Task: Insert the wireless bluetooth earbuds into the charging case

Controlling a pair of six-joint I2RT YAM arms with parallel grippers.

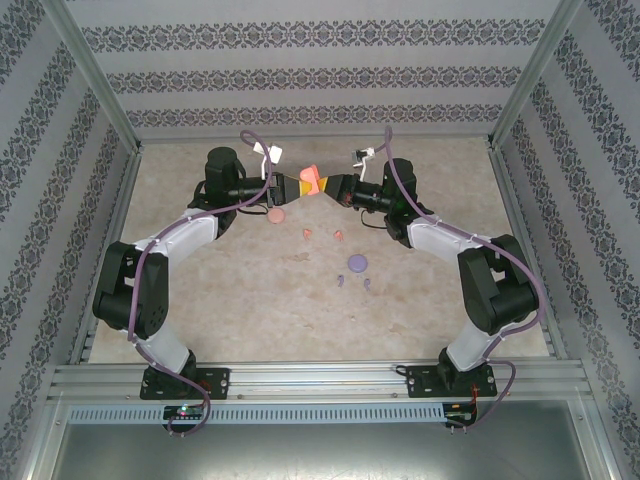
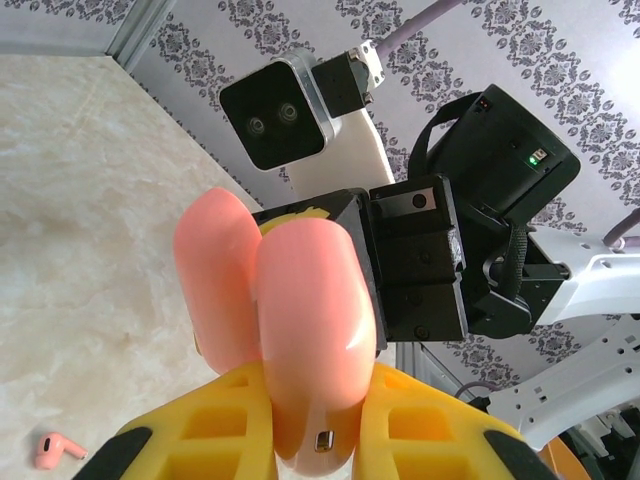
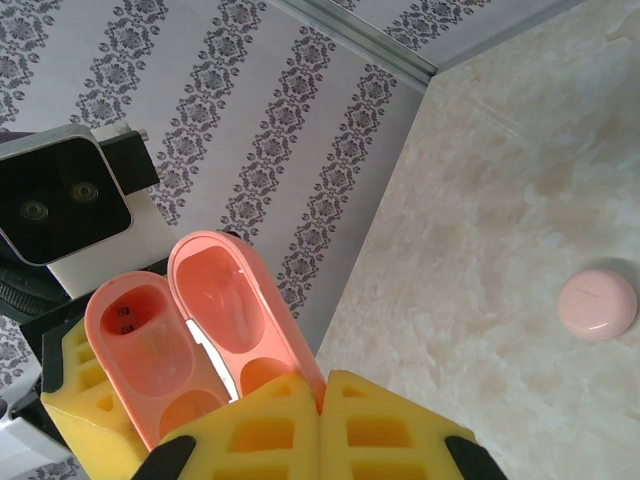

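The robot's left gripper pinches the charging case by its port end, so the right gripper should hold the lid while the left gripper takes the case's far end (image 3: 130,296).
A salmon-pink charging case (image 1: 310,182) hangs in the air over the back middle of the table, gripped from both sides. My left gripper (image 1: 291,186) is shut on its body (image 2: 310,330), with the yellow fingers (image 2: 430,430) pressed to both flanks. My right gripper (image 3: 322,400) is shut on the edge of the lid (image 3: 235,300), which stands swung open beside the base (image 3: 140,340). Both halves look empty. Two pink earbuds (image 1: 307,233) (image 1: 338,235) and two purple earbuds (image 1: 341,278) (image 1: 368,284) lie on the table below. One pink earbud (image 2: 55,450) shows in the left wrist view.
A second pink case (image 1: 274,214) lies shut under the left gripper and appears in the right wrist view as a pink case (image 3: 597,303). A purple case (image 1: 356,263) lies near the purple buds. Patterned walls close the back and sides.
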